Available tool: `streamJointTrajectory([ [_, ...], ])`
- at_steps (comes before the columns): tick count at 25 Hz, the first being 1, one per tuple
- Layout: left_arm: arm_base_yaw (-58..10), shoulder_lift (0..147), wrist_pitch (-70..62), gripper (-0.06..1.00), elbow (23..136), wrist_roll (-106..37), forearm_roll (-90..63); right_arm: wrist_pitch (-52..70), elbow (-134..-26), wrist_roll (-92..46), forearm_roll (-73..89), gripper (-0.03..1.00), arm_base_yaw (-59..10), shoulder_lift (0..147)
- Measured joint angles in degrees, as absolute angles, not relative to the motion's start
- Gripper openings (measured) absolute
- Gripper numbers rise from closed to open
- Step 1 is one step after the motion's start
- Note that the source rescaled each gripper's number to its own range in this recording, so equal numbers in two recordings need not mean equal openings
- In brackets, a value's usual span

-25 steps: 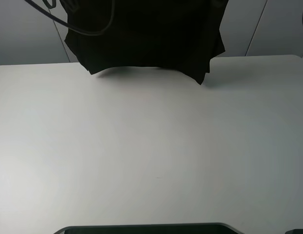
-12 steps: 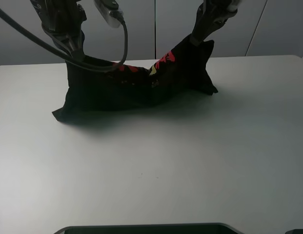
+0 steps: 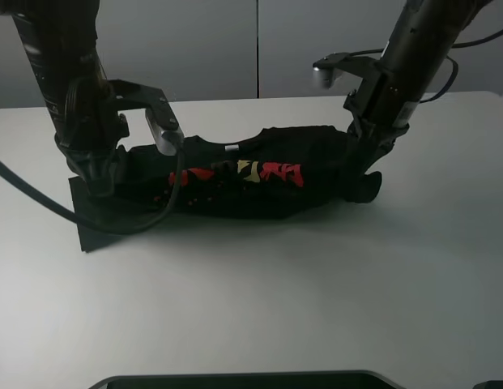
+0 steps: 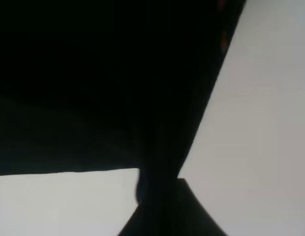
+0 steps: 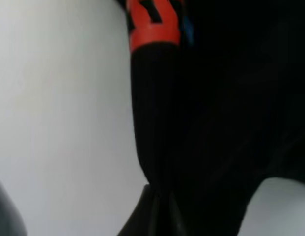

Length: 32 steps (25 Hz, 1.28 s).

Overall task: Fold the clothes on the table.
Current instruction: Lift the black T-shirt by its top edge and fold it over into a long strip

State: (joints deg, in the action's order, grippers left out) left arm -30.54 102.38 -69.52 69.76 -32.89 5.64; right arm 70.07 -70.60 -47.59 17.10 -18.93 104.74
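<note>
The robot's left gripper should release the pinched cloth on the black T-shirt's end (image 3: 117, 172) near the looping cable.
The clothes (image 3: 243, 182), a black T-shirt with red and yellow print, lie in a crumpled band across the far half of the white table (image 3: 275, 308). My left gripper (image 3: 100, 188) points down at the shirt's left end and is shut on the cloth. My right gripper (image 3: 360, 168) is shut on the right end, where the fabric bunches. In the left wrist view black cloth (image 4: 103, 83) narrows into a pinched fold at the gripper (image 4: 159, 206). The right wrist view shows the cloth with its red print (image 5: 152, 24) gathered into the gripper (image 5: 154, 211).
Grey wall panels (image 3: 259, 49) stand behind the table's far edge. A black cable (image 3: 176, 174) from the left arm loops over the shirt. A dark rounded edge (image 3: 235, 381) shows at the bottom of the exterior view.
Both arms came down and toward the front. The shirt, held high above the far edge a second ago, has dropped and now rests on the table.
</note>
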Motion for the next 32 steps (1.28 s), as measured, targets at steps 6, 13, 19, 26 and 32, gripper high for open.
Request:
streamJointTrajectory([
  [6,-30.5,101.3,-69.4,0.00,64.0,-33.1,5.6,70.1,-65.1,-48.6,19.2,0.00,-18.9,104.7],
  [13,-30.5,101.3,-69.2,0.00,62.7,-31.6,12.8,67.3,-64.6,-49.7,19.2,0.00,-18.9,104.7],
  [19,-30.6,101.3,-58.6,0.00,62.7,-24.5,26.1,49.7,-64.6,-50.1,18.7,0.00,-18.9,104.7],
  [26,-30.4,101.3,-42.5,0.00,62.7,-20.8,37.2,33.6,-64.6,-51.2,16.0,0.00,-18.9,104.7],
  [32,-26.1,101.3,-30.8,0.00,62.7,-15.6,43.2,25.2,-64.6,-51.9,14.1,0.00,-18.9,104.7],
])
